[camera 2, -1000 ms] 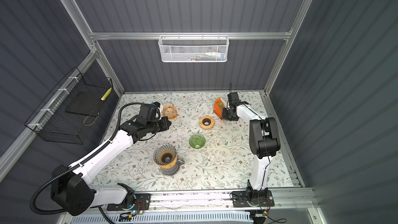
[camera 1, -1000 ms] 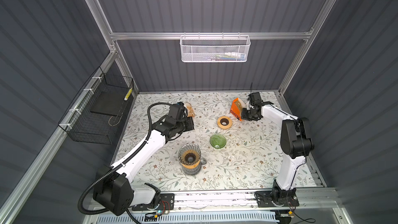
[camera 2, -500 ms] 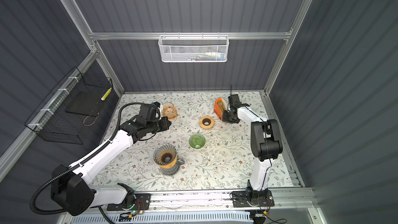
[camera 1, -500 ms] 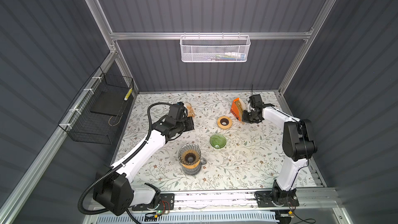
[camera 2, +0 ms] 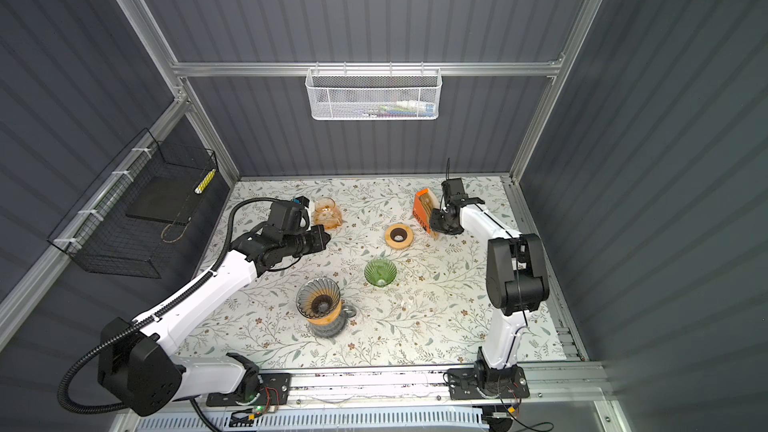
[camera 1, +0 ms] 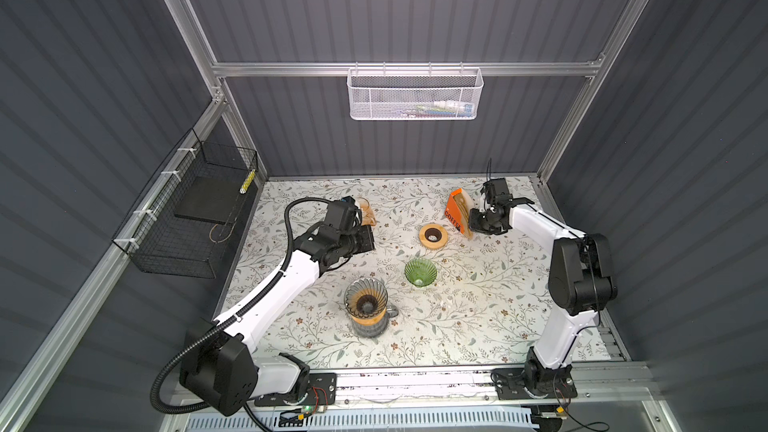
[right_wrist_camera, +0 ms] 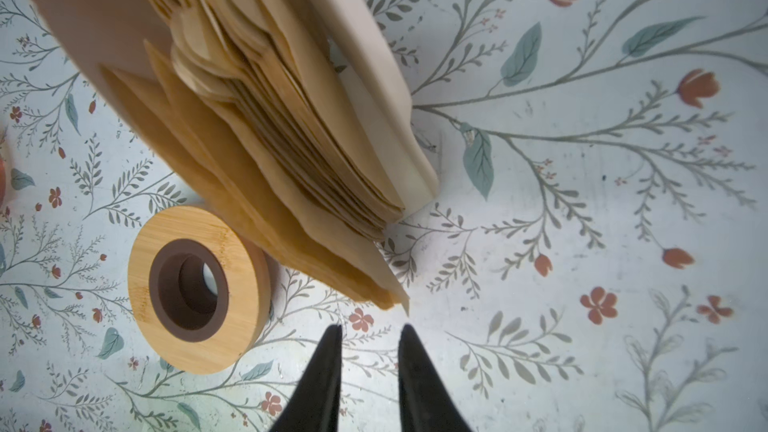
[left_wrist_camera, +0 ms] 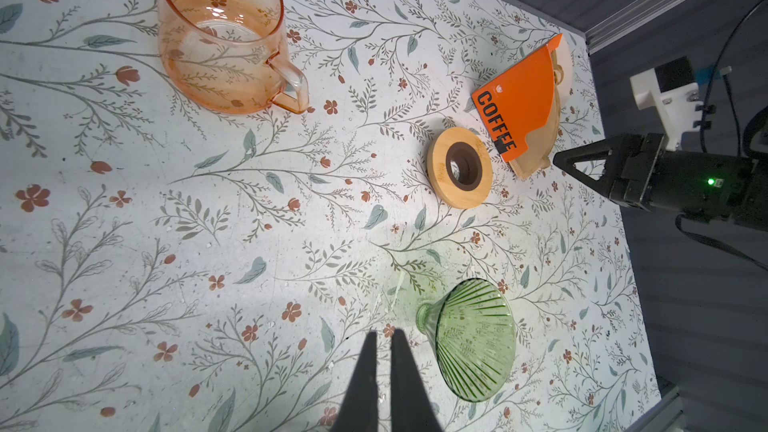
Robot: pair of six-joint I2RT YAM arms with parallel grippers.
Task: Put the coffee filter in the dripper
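Note:
The fingers of my right gripper are short of the lowest filter's corner, so next I move them forward and pinch that jutting corner (right_wrist_camera: 393, 300) before pulling the filter out.
A stack of brown paper coffee filters (right_wrist_camera: 291, 139) stands in an orange "COFFEE" holder (left_wrist_camera: 523, 97) at the back right of the table (camera 1: 478, 326). My right gripper (right_wrist_camera: 370, 328) is open and empty. Its tips sit just short of the lowest filter's corner and do not touch it. A green glass dripper (camera 1: 420, 271) stands upright at mid-table. My left gripper (left_wrist_camera: 384, 332) is shut and empty, held well above the table to the left of the green dripper (left_wrist_camera: 473, 338). A smoky ribbed dripper (camera 1: 365, 299) sits on a glass server near the front.
A wooden ring (right_wrist_camera: 245, 284) lies right beside the filter holder (camera 1: 455, 211), close to the right gripper (camera 1: 473, 221). An orange glass pitcher (left_wrist_camera: 220, 35) stands at the back left, behind the left gripper (camera 1: 369, 238). Wire baskets hang on the back and left walls.
My right gripper's jaws have parted beside the filter holder, and that arm has shifted slightly. The left arm has not moved, but the paper filters have slid partway out of the holder, toward the front.

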